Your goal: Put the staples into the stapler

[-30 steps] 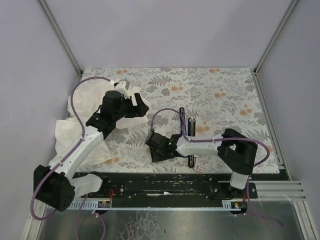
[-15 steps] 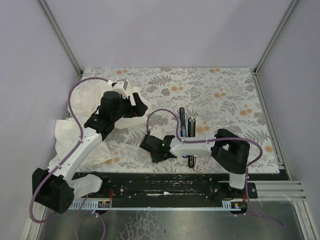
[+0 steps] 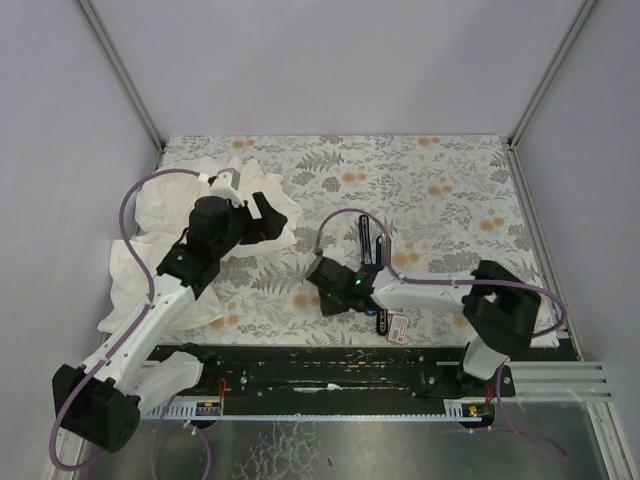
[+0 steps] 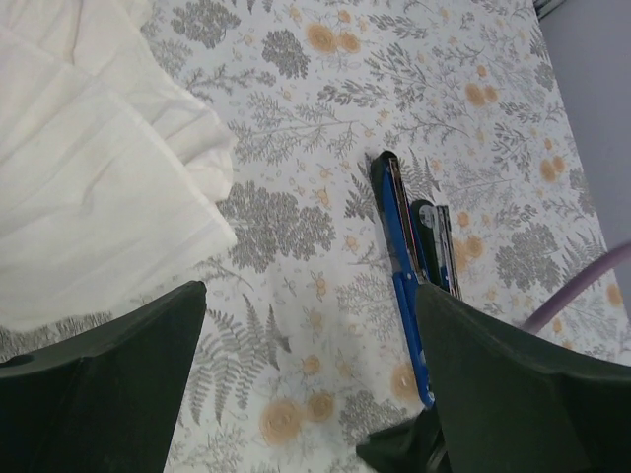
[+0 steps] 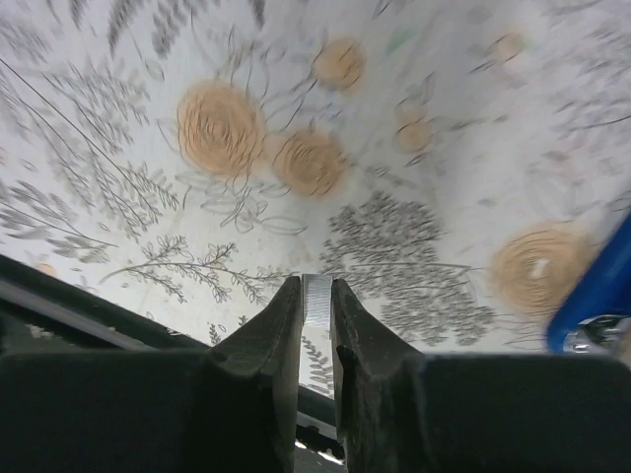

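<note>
The loose end of the strip of staples is held at my right gripper's fingers (image 3: 328, 308) (image 4: 380, 449). My left gripper needs to go there next and close on that end.
The stapler (image 3: 366, 237) lies opened out on the flowered mat, a blue arm and a black arm side by side; the left wrist view shows it (image 4: 402, 251) ahead of my left gripper. My right gripper (image 3: 322, 283) hovers low over the mat just left of the stapler, partly covering its near end. Its fingers are shut on a short silvery strip of staples (image 5: 316, 296), and a blue end of the stapler (image 5: 595, 289) shows at the right edge. The small white box with a red label (image 3: 398, 327) rests near the mat's front edge. My left gripper (image 3: 270, 222) hangs open and empty (image 4: 311, 384).
A large crumpled white cloth (image 3: 160, 220) covers the left side of the mat (image 3: 460, 190), under my left arm, and also shows at the top left (image 4: 89, 177). A purple cable (image 3: 345, 215) loops over the stapler. Black rails (image 3: 320, 365) run along the front edge.
My right gripper has closed on the staple strip, sliding left and then back right toward the stapler. My left arm has drawn back a little to the left, still open.
</note>
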{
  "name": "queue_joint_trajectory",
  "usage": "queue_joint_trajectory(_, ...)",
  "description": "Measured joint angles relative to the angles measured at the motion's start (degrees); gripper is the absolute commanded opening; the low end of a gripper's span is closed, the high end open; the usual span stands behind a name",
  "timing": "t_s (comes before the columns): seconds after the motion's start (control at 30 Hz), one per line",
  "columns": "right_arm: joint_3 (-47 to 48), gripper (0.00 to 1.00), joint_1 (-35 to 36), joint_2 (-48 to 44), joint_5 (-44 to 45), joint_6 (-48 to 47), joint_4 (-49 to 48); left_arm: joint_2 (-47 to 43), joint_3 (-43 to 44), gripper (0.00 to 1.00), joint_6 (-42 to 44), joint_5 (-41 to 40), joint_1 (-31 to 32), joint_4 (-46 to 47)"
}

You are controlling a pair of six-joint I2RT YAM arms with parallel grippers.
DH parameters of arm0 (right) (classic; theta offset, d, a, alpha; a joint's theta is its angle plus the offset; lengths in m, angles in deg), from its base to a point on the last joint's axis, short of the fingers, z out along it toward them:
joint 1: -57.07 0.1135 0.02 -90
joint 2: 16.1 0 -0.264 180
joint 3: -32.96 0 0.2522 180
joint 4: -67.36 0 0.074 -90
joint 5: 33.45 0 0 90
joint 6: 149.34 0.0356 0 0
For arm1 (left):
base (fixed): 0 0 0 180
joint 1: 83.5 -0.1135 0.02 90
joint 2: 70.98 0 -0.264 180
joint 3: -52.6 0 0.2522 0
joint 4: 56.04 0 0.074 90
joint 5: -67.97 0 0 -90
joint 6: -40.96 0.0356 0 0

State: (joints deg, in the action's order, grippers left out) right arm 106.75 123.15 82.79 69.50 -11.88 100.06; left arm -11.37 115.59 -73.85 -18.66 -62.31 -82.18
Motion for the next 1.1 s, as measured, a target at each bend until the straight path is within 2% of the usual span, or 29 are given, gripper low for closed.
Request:
queue_joint_trajectory(0.17, -7.61, 0.2, -10.8, -12.0, -7.5, -2.64, -8.13, -8.13, -6.78, 0.86, -5.77, 3.63, -0.04, 0.42)
queue_joint_trajectory(0.27, -11.76, 0.21, -17.42, -19.37, -14.99, -3.21, -14.97, -10.75, -10.67, 0.85, -10.34, 11.04, -0.15, 3.5)
queue_joint_trajectory(0.4, -13.66, 0.21, -22.73, -27.76, -23.8, -3.28, -22.38, -12.07, -17.05, 0.85, -19.06, 24.2, -0.13, 13.84)
queue_joint_trajectory(0.63, -14.62, 0.23, -24.15, -34.45, -36.72, 1.27, -38.82, -13.29, -21.97, 0.79, -33.09, 37.44, 0.61, 33.18)
queue_joint_trajectory(0.77, -16.65, 0.23, -24.15, -34.64, -41.13, 5.6, -47.17, -12.98, -21.99, 0.68, -38.6, 40.85, 2.51, 43.6)
queue_joint_trajectory(0.93, -17.31, 0.23, -24.15, -34.53, -44.19, 8.76, -52.02, -10.91, -21.77, 0.52, -41.09, 42.32, 6.27, 48.92)
queue_joint_trajectory(1.1, -17.66, 0.23, -24.15, -34.56, -45.68, 10.69, -54.9, -9.42, -21.73, 0.46, -42.45, 42.51, 7.76, 51.25)
